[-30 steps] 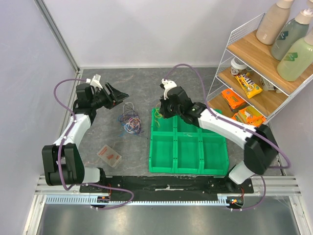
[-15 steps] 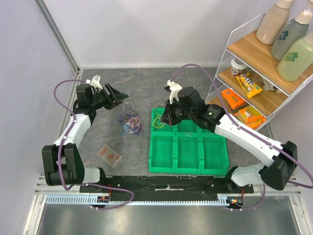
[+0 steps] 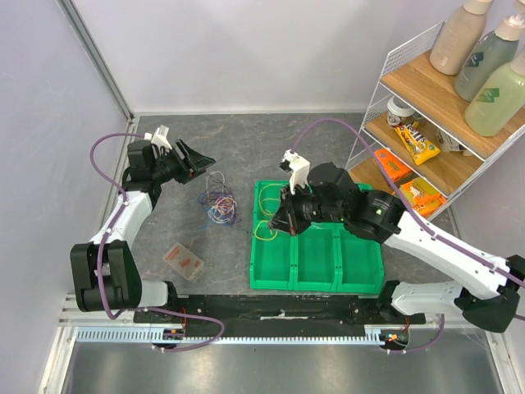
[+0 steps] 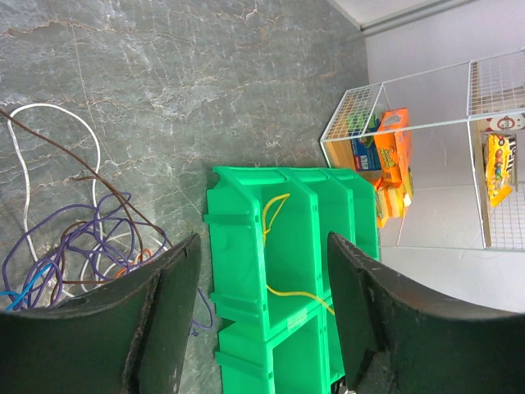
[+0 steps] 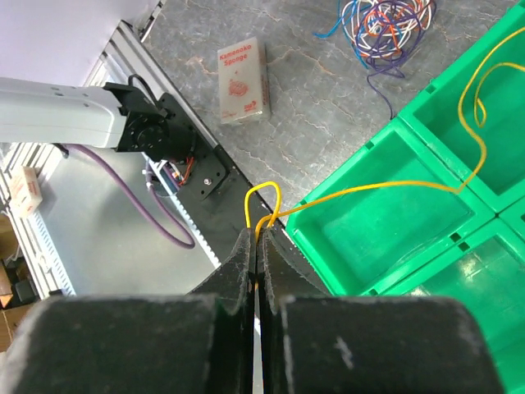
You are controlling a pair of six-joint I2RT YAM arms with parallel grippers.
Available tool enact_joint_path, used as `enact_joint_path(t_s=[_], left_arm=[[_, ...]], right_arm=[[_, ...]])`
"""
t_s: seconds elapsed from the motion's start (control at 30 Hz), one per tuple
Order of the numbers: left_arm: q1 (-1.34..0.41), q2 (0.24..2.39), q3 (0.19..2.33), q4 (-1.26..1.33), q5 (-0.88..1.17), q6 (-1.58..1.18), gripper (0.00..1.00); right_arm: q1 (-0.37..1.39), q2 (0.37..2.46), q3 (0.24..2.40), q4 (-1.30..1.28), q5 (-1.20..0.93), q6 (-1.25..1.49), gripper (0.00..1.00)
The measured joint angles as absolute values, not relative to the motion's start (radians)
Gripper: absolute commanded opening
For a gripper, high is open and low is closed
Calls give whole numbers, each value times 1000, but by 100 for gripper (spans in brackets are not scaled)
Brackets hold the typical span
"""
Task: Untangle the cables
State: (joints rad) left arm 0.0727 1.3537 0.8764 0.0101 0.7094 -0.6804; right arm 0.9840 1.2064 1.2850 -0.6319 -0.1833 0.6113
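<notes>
I will close my left gripper on the blue cable's loose loop point(image 3: 206, 223), sticking out of the tangled bundle on its side away from the green bins.
The cables point(image 3: 217, 203) lie as a tangled bundle of purple, blue, orange, white and dark wires on the grey table, left of the green bins point(image 3: 254, 264). My left gripper point(image 3: 201, 162) hovers open just behind the bundle and holds nothing. In the left wrist view the bundle point(image 4: 74, 246) shows past the left finger of that gripper point(image 4: 264, 246). My right gripper point(image 3: 279, 226) is shut on a yellow cable point(image 5: 369, 190) above the left bins. The wire loops out of the fingertips of this gripper point(image 5: 261, 230) and trails into the far bin. The bundle point(image 5: 385, 20) lies apart from it.
A small sponge box point(image 3: 184, 260) lies near the table's front left. A wire shelf point(image 3: 426, 139) with snack packs and bottles stands at the right. The green bins point(image 5: 385, 238) hold only the yellow wire. The arm bases and a metal rail run along the near edge.
My right arm has moved from the far-left bin toward the near edge, drawing the yellow cable along with it. The left arm and the bundle have stayed put.
</notes>
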Motion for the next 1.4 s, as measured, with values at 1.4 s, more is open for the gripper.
enact_joint_path(t_s=[1.4], left_arm=[[73,1254,803,-113,585,-703,64]], right_arm=[[673,1798,1378,-277,-110,368,0]])
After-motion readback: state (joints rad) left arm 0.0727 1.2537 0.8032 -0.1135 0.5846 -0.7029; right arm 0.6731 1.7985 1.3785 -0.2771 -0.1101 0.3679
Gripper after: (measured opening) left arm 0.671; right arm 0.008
